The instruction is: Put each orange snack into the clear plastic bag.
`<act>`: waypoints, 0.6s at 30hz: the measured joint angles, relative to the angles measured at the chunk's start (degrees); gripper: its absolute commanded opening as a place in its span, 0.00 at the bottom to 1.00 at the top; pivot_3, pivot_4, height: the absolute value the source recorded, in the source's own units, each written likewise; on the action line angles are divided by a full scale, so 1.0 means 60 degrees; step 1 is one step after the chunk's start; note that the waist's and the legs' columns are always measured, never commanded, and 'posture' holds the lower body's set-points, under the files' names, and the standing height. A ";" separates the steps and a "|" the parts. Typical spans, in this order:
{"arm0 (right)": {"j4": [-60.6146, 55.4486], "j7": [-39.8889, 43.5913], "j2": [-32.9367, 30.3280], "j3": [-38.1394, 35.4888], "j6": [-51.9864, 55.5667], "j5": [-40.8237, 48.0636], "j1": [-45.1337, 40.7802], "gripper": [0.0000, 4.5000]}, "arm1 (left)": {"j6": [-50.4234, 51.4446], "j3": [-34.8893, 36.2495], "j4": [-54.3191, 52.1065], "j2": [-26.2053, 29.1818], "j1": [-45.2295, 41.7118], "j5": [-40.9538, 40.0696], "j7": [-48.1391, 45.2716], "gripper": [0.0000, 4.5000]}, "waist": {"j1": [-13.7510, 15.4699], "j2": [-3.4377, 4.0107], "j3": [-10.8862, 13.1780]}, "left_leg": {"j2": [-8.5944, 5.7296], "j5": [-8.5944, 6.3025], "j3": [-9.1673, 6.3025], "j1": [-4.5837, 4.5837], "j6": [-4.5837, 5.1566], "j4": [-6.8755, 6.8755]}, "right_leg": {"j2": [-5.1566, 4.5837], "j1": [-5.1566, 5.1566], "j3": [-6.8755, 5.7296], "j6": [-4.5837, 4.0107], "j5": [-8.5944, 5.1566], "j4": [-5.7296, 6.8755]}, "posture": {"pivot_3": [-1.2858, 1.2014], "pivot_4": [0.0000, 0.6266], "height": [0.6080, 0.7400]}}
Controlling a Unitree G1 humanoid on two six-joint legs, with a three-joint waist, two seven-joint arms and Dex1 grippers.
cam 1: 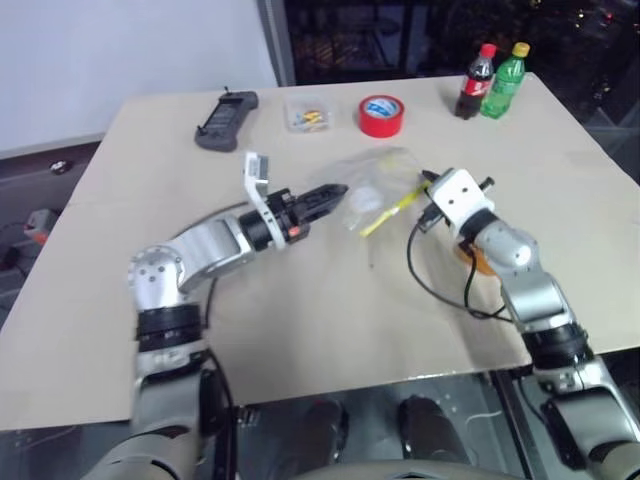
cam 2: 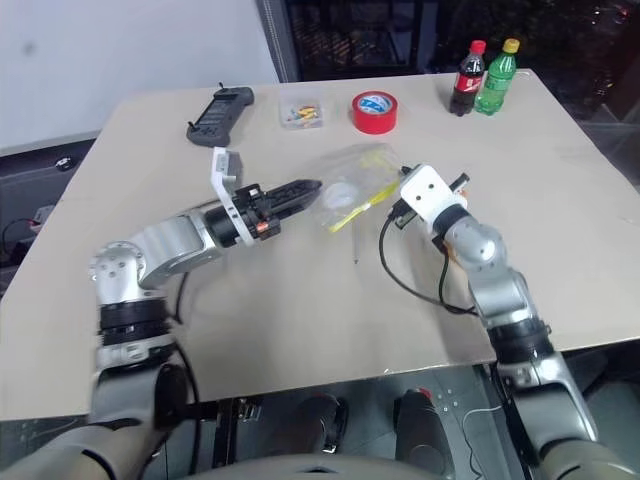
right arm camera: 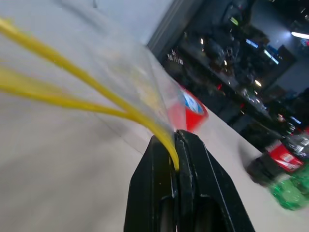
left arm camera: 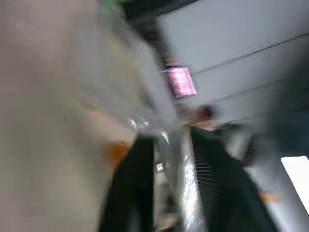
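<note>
My left gripper is at the bag's clear film, away from the bag's yellow strip. It should open and take the yellow strip's end (cam 1: 367, 231) across from my right gripper.
The clear plastic bag (cam 1: 382, 180) is held up above mid-table, its yellow seal strip (cam 1: 390, 212) gripped at one end. My right gripper (cam 1: 424, 186) is shut on that strip; in the right wrist view its fingers (right arm camera: 164, 164) pinch the yellow edge (right arm camera: 166, 140). My left gripper (cam 1: 334, 194) points at the bag's other side. In the blurred left wrist view its fingers (left arm camera: 130, 193) stand apart, open, with clear film (left arm camera: 183, 179) between them. Two orange snacks (cam 1: 469, 259) lie on the table, partly hidden behind my right arm.
At the far side stand a red tape roll (cam 1: 381, 115), a small clear box (cam 1: 307, 117), a black handheld device (cam 1: 226, 120), a cola bottle (cam 1: 477, 82) and a green bottle (cam 1: 505, 79). A black cable (cam 1: 438, 282) loops beside my right arm.
</note>
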 measured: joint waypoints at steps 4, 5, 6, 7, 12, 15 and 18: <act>0.1388 0.0168 -0.0245 0.0009 -0.0078 -0.0329 -0.0991 0.00 | -0.2539 -0.2216 -0.2036 0.2146 0.0200 0.4787 -0.2128 0.67 | 0.0022 0.0002 0.0002 | 0.0026 0.0001 0.0042 0.0007 -0.0001 -0.0075 | 0.0009 -0.0012 0.0027 -0.0006 0.0003 -0.0049 | 0.52 0.24 1.00; 0.1789 0.0178 -0.0232 0.0045 -0.0067 -0.0394 -0.1282 0.00 | -0.3161 -0.2717 -0.2443 0.2510 0.0237 0.5785 -0.2551 0.67 | 0.0019 0.0002 0.0002 | 0.0026 0.0001 0.0058 0.0010 -0.0001 -0.0097 | 0.0006 -0.0021 0.0042 -0.0006 0.0003 -0.0055 | 0.52 0.24 1.00; 0.2273 0.0185 -0.0216 0.0112 -0.0025 -0.0502 -0.1647 0.00 | -0.3683 -0.3114 -0.2888 0.2733 0.0256 0.6624 -0.2930 0.67 | 0.0020 0.0001 0.0002 | 0.0029 0.0001 0.0066 0.0005 0.0000 -0.0109 | 0.0007 -0.0036 0.0052 -0.0006 0.0003 -0.0060 | 0.52 0.24 1.00; 0.2605 0.0188 -0.0209 0.0172 0.0014 -0.0600 -0.1940 0.00 | -0.4008 -0.3364 -0.3232 0.2767 0.0246 0.7135 -0.3177 0.67 | 0.0024 0.0001 0.0002 | 0.0033 0.0001 0.0069 -0.0007 0.0000 -0.0117 | 0.0007 -0.0051 0.0055 -0.0006 0.0003 -0.0067 | 0.52 0.24 1.00; 0.3457 0.0261 0.0285 0.0344 0.0099 -0.0776 -0.2773 0.00 | -0.4624 -0.4741 -0.4217 0.2418 0.0101 0.9397 -0.3588 0.67 | -0.0041 0.0001 0.0002 | 0.0056 0.0001 0.0070 -0.0077 0.0000 -0.0137 | 0.0028 -0.0135 0.0059 -0.0007 0.0003 -0.0083 | 0.52 0.24 1.00; 0.3749 0.0328 0.0570 0.0384 0.0347 -0.0810 -0.2927 0.00 | -0.4593 -0.5315 -0.4219 0.1856 0.0059 1.0623 -0.3354 0.67 | -0.0148 0.0001 0.0002 | 0.0053 0.0002 0.0075 -0.0138 0.0000 -0.0113 | 0.0029 -0.0185 0.0062 -0.0007 0.0004 -0.0067 | 0.52 0.24 1.00; 0.3758 0.0351 0.0810 0.0389 0.0533 -0.0813 -0.3198 0.00 | -0.4584 -0.5777 -0.4137 0.1333 -0.0156 1.1659 -0.3184 0.67 | -0.0206 0.0001 0.0002 | 0.0053 0.0003 0.0074 -0.0137 0.0000 -0.0112 | 0.0031 -0.0187 0.0062 -0.0007 0.0004 -0.0059 | 0.52 0.24 1.00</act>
